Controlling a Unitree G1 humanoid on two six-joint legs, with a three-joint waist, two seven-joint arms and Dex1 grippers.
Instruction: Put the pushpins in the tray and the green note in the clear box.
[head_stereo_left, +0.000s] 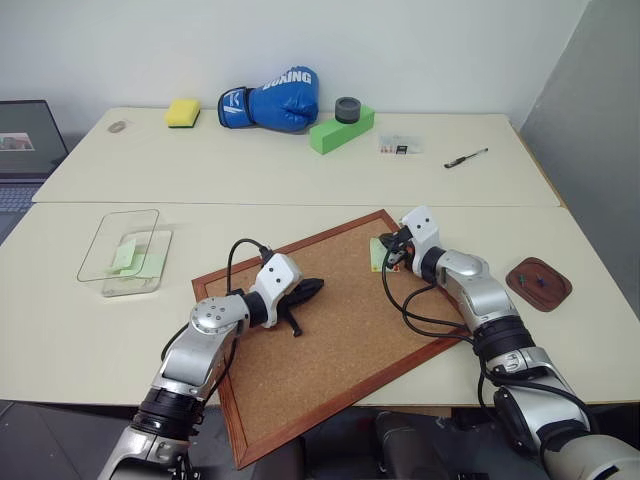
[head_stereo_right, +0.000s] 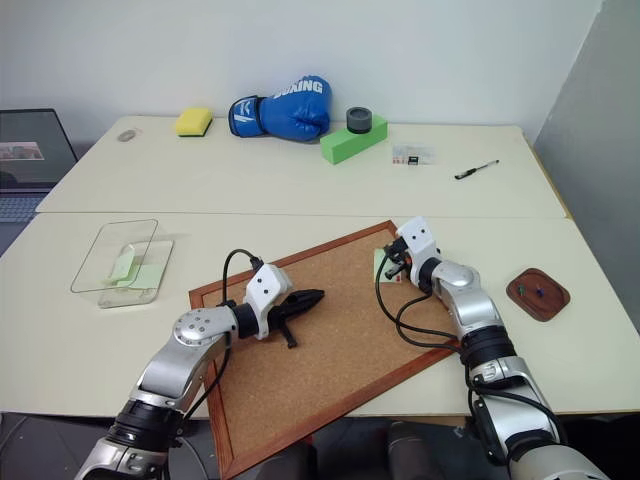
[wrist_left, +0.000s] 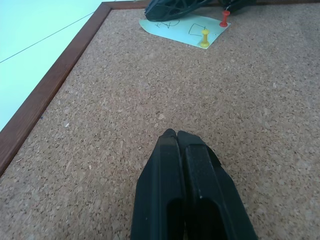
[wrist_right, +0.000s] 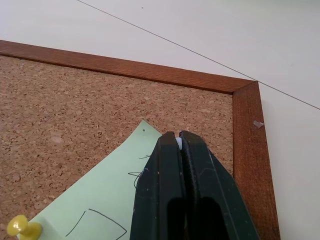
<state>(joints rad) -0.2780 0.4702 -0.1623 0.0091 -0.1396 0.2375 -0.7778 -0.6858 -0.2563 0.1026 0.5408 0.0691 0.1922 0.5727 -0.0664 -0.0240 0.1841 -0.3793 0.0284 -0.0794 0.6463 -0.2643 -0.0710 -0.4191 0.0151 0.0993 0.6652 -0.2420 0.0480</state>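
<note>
Next, I release the pale pushpin from my right gripper in the tray, just on the near side of the blue pin (head_stereo_left: 538, 293). The pushpin is now at the green note's corner.
The green note (wrist_right: 95, 205) lies pinned at the far right corner of the corkboard (head_stereo_left: 340, 330). It carries a yellow pushpin (wrist_left: 204, 38) and a red pushpin (wrist_left: 225, 18). My right gripper (wrist_right: 178, 136) is shut at the note's corner, with a tiny pale pinhead just showing between its tips. My left gripper (wrist_left: 176, 134) is shut and empty over the bare cork in the middle of the board. The tray (head_stereo_left: 538, 283) sits on the table right of the board with small pins in it. The clear box (head_stereo_left: 120, 255) stands at the left, holding pale-green slips.
Along the back of the table are a yellow sponge (head_stereo_left: 182, 113), a blue boxing glove (head_stereo_left: 272, 100), a green foam block (head_stereo_left: 340, 130) with a black roll on it, a small packet (head_stereo_left: 400, 146) and a pen (head_stereo_left: 466, 158). A laptop (head_stereo_left: 25, 150) sits at the far left.
</note>
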